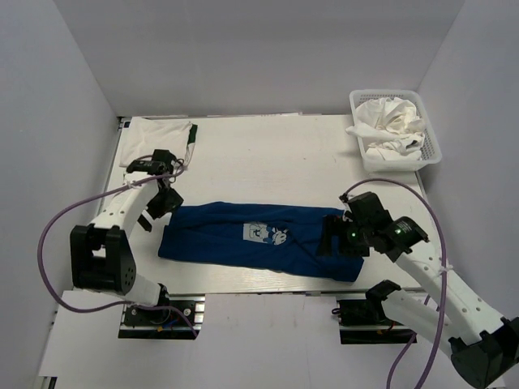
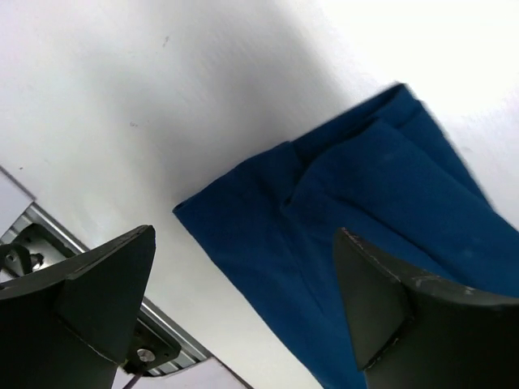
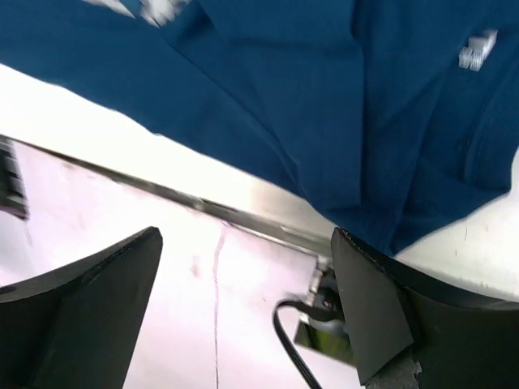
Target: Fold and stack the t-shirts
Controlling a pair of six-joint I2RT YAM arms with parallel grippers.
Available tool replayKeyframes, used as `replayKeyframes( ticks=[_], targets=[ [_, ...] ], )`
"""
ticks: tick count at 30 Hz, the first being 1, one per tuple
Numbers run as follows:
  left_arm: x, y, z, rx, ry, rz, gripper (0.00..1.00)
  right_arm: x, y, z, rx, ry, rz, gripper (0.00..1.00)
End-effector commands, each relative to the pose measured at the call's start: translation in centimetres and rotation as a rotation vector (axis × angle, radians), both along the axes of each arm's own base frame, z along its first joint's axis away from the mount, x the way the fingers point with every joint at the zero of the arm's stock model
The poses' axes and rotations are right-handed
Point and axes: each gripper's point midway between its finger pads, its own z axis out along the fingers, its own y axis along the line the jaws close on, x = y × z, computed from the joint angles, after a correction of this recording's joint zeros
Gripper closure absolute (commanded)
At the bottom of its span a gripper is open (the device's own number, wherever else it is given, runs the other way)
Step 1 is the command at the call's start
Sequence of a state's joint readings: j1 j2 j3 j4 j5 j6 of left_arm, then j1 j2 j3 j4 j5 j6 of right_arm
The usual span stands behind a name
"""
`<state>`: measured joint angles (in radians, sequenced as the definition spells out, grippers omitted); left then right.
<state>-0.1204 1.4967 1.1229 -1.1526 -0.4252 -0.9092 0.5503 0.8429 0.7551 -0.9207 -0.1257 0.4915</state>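
My left gripper will pinch that top layer (image 2: 347, 194), creased short of the royal-blue t-shirt's far corner, and pull it toward the shirt's far edge.
A royal-blue t-shirt (image 1: 243, 239) lies folded into a long band across the near middle of the table, its pale mouse print (image 1: 266, 234) facing up. My left gripper (image 1: 156, 207) hovers at the shirt's left end, open and empty; the left wrist view shows the shirt's corner (image 2: 340, 211) below my spread fingers (image 2: 105, 292). My right gripper (image 1: 339, 240) hangs over the shirt's right end, open and empty; the right wrist view shows blue cloth (image 3: 324, 105) above the table's front edge. A folded white t-shirt (image 1: 158, 139) lies at the back left. Several crumpled white shirts (image 1: 391, 123) fill the basket.
The white lattice basket (image 1: 434, 154) stands at the back right corner. The table's metal front rail (image 3: 243, 223) and a black cable (image 3: 292, 348) lie under my right gripper. White walls close in the table on three sides.
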Motion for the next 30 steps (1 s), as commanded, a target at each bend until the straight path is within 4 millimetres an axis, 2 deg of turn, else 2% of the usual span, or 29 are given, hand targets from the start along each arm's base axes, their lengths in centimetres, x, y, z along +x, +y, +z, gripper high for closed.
replayKeyframes(
  ticks=[1, 4, 5, 6, 7, 8, 9, 11, 12, 15, 17, 20, 21, 23, 24, 25, 26, 28, 29, 30],
  targets=[
    [2.0, -0.6, 2.6, -0.042, -0.141, -0.017, 0.00, 2.6, 1.5, 2.7, 0.050, -0.108, 0.005, 0.10],
    [3.7, -2.2, 2.8, -0.091, -0.181, -0.085, 0.00, 5.2, 2.4, 2.0, 0.012, -0.136, 0.042, 0.10],
    [3.9, -2.4, 2.6, -0.098, -0.177, -0.096, 0.00, 6.5, 2.1, 1.8, -0.022, -0.178, 0.019, 0.10],
    [3.8, -2.7, 1.6, -0.114, -0.142, -0.098, 0.00, 7.1, 1.8, 0.6, -0.074, -0.169, 0.036, 0.10],
    [4.1, -2.7, 1.2, -0.113, -0.136, -0.098, 0.00, 8.3, 1.5, 0.7, -0.099, -0.206, 0.009, 0.10],
    [3.8, -2.7, 0.6, -0.113, -0.116, -0.089, 0.00, 10.2, -0.1, 0.5, -0.193, -0.273, -0.062, 0.10],
    [3.7, -3.1, -0.4, -0.133, -0.088, -0.091, 0.00, 11.4, -0.2, -0.3, -0.226, -0.292, -0.062, 0.10],
    [3.5, -3.5, -1.0, -0.155, -0.074, -0.094, 0.02, 12.1, -0.2, -1.0, -0.251, -0.297, -0.047, 0.10],
    [3.1, -3.7, -1.7, -0.167, -0.055, -0.095, 0.03, 12.2, -0.1, -2.4, -0.284, -0.271, 0.002, 0.10],
    [2.8, -4.0, -2.8, -0.187, -0.048, -0.097, 0.07, 11.5, 1.3, -4.6, -0.253, -0.216, 0.110, 0.10],
    [3.3, -4.3, -2.8, -0.200, -0.068, -0.101, 0.13, 11.7, 1.6, -5.9, -0.257, -0.204, 0.152, 0.10],
    [3.2, -4.3, -3.6, -0.198, -0.050, -0.099, 0.32, 11.7, 2.7, -6.3, -0.222, -0.192, 0.196, 0.11],
    [3.1, -4.3, -4.0, -0.197, -0.035, -0.098, 0.45, 11.4, 2.8, -6.4, -0.210, -0.175, 0.205, 0.13],
    [3.2, -4.3, -4.5, -0.196, -0.024, -0.097, 0.61, 10.8, 3.2, -6.6, -0.187, -0.154, 0.229, 0.26],
    [3.2, -4.3, -4.5, -0.196, -0.024, -0.097, 0.78, 10.4, 3.5, -6.6, -0.164, -0.144, 0.243, 0.32],
    [3.2, -4.2, -4.8, -0.188, -0.017, -0.085, 0.88, 9.5, 3.9, -6.9, -0.134, -0.123, 0.271, 0.55],
    [3.5, -4.2, -4.5, -0.189, -0.028, -0.085, 0.97, 9.1, 4.2, -6.8, -0.110, -0.110, 0.285, 0.67],
    [4.3, -4.1, -4.1, -0.178, -0.045, -0.085, 1.00, 8.0, 5.0, -6.5, -0.051, -0.076, 0.310, 0.84],
    [4.9, -4.0, -3.4, -0.172, -0.073, -0.086, 1.00, 7.6, 5.0, -6.2, -0.042, -0.067, 0.308, 0.97],
    [5.2, -4.1, -3.1, -0.173, -0.082, -0.087, 1.00, 7.4, 5.1, -5.8, -0.029, -0.073, 0.313, 1.00]
  ],
)
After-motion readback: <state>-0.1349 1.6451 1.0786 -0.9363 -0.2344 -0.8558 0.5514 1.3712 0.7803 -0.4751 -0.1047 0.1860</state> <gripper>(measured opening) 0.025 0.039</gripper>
